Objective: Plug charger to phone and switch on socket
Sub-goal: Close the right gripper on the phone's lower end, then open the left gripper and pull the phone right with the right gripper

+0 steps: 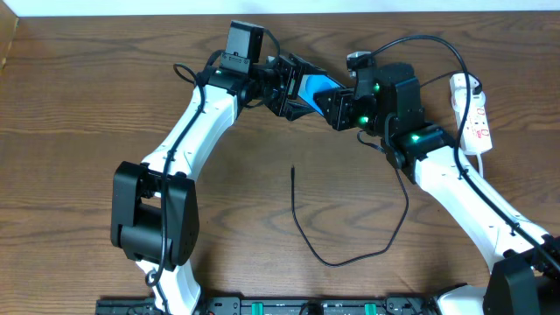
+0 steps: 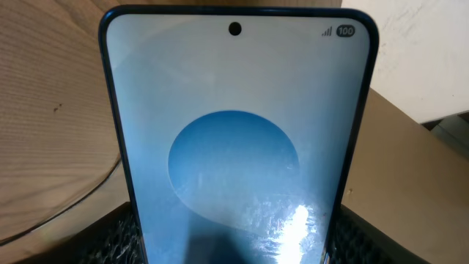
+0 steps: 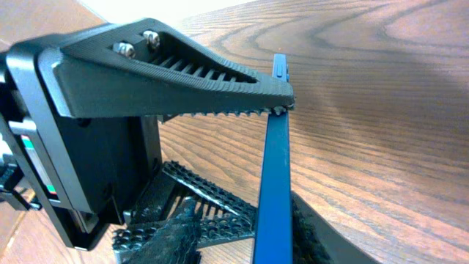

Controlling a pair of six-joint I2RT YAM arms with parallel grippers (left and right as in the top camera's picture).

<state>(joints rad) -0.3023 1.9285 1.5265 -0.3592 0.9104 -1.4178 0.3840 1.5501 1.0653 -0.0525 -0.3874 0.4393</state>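
The phone has my left gripper across its long sides, so my right gripper needs to hold it and turn it flat once my left gripper opens, so that my left gripper can then pinch the phone's top end [image 2: 236,17].
The phone [image 1: 313,87], with its blue-circle wallpaper, is held off the table at the back centre. My left gripper [image 1: 284,87] is shut on its sides; the screen fills the left wrist view [image 2: 234,147], with the fingers [image 2: 234,246] at its lower edges. My right gripper [image 1: 339,107] is at the phone's other end. In the right wrist view its fingers [image 3: 249,238] straddle the edge-on phone [image 3: 275,169], with a gap on the left side. The black charger cable [image 1: 341,258] lies loose on the table, its plug tip [image 1: 293,169] free. Its adapter is hidden. The white socket strip [image 1: 472,109] lies at the right.
The table is brown wood. The socket's white cord runs past the right arm. The left arm reaches in from the front left and the right arm from the front right. The cable loop lies between the two arms.
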